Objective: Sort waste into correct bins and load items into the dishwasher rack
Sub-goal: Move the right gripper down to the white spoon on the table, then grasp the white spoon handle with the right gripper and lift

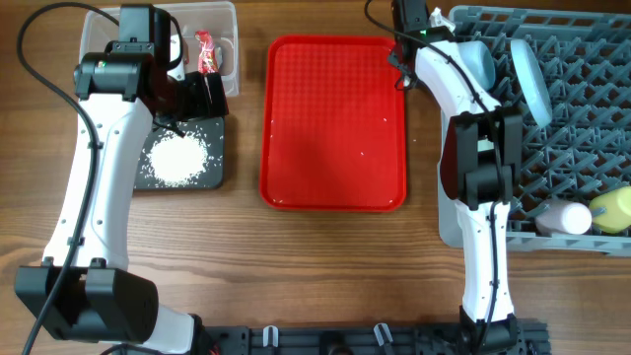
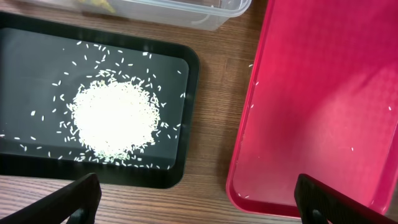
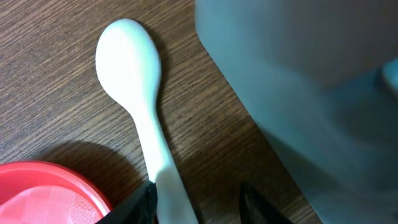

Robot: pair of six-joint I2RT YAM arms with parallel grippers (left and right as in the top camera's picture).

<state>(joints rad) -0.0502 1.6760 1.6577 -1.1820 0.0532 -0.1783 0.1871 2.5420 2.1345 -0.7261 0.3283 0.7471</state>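
My right gripper is straddling the white spoon far down its handle, so next I lift clear and grip the spoon closer to its bowl (image 3: 147,124) before I load the rack.
A white spoon (image 3: 134,74) lies on the wood table beside the grey dishwasher rack (image 3: 298,74). My right gripper (image 3: 199,205) is open and straddles its handle; the left finger touches it and the right finger is apart. In the overhead view this gripper (image 1: 402,67) is at the rack's (image 1: 572,128) left edge. The rack holds pale blue dishes (image 1: 480,61), a white cup (image 1: 564,218) and a yellow cup (image 1: 613,209). White rice (image 2: 115,118) is piled in the black tray (image 2: 37,62). My left gripper (image 2: 199,205) is open and empty above the table.
The red serving tray (image 1: 333,118) lies mid-table with a few stray grains, its corner next to the spoon (image 3: 37,193). The clear tub (image 1: 99,30) behind the black tray (image 1: 219,168) holds a red wrapper (image 1: 206,52). My left arm partly covers the tub.
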